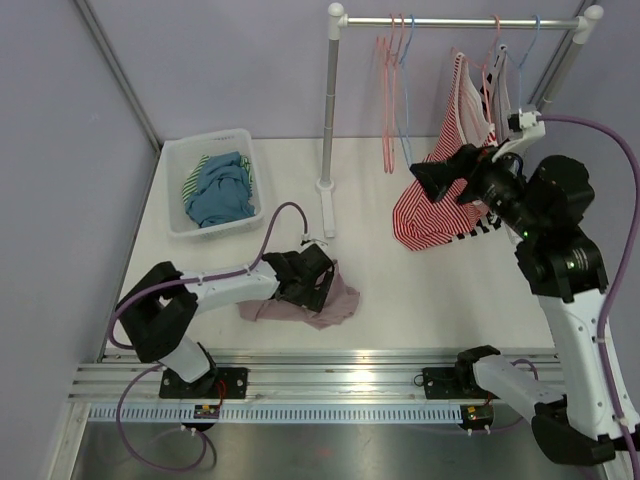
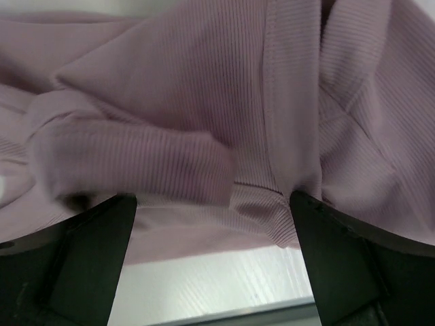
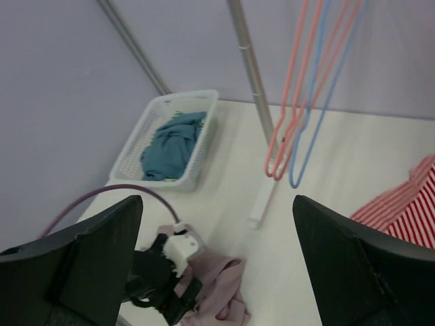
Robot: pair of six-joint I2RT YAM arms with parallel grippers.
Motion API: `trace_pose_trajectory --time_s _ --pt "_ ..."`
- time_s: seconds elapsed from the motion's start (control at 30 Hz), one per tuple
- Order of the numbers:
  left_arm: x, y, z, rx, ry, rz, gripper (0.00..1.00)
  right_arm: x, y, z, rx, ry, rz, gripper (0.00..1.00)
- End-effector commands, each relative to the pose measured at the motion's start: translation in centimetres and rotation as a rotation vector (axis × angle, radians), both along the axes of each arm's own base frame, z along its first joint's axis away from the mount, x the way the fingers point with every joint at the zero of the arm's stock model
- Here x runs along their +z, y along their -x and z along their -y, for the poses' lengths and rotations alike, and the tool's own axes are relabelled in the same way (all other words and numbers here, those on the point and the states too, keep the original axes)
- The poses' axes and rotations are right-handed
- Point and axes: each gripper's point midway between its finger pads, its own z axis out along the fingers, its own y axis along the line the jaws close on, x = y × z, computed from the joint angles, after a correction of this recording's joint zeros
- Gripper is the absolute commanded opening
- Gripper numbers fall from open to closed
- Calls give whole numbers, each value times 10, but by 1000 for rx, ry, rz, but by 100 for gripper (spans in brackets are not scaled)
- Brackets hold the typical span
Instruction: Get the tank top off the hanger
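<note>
I need to close my right gripper on the near side of the pink hanger [image 1: 486, 86] that holds the tank top with red and white stripes.
The red-and-white striped tank top [image 1: 430, 215] hangs from a pink hanger [image 1: 494, 62] at the right end of the rail [image 1: 460, 20]. Its hem shows at the right edge of the right wrist view [image 3: 408, 212]. My right gripper [image 1: 425, 178] is raised just in front of the tank top, level with its middle. It is open and empty [image 3: 217, 265]. My left gripper [image 1: 310, 285] is low over a pink ribbed garment [image 1: 335, 305] on the table. Its jaws stand wide apart [image 2: 212, 251], with the cloth's edge [image 2: 204, 102] just beyond the fingertips.
Empty pink and blue hangers [image 1: 392, 90] hang at the rail's left end and show in the right wrist view [image 3: 299, 102]. A white basket [image 1: 181, 222] holding teal clothes stands at the back left. The rail's upright post [image 1: 328, 120] stands mid-table.
</note>
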Motion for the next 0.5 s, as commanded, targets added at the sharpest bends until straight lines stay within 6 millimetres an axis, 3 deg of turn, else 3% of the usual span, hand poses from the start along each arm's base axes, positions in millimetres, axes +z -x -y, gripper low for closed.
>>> trace_pose_trajectory --time_s 0.0,0.13,0.17,0.27,0.3,0.4,0.47 --pt "-20 -4 20 2 67 -3 99 13 32 -29 209 -79 59 100" --pt "-47 7 18 -5 46 -65 85 22 63 -31 275 -103 95 99" --pt "-52 10 15 -4 38 -76 64 27 76 -32 304 -120 106 99" --pt "-61 17 7 14 30 -91 12 37 101 -35 372 -133 142 99" --pt "-60 18 6 16 38 -90 4 39 107 -34 379 -131 148 100" --pt "-51 20 2 9 31 -87 0 41 119 -29 373 -125 171 99" --pt "-28 11 4 27 53 -31 0 39 124 -25 351 -120 177 100"
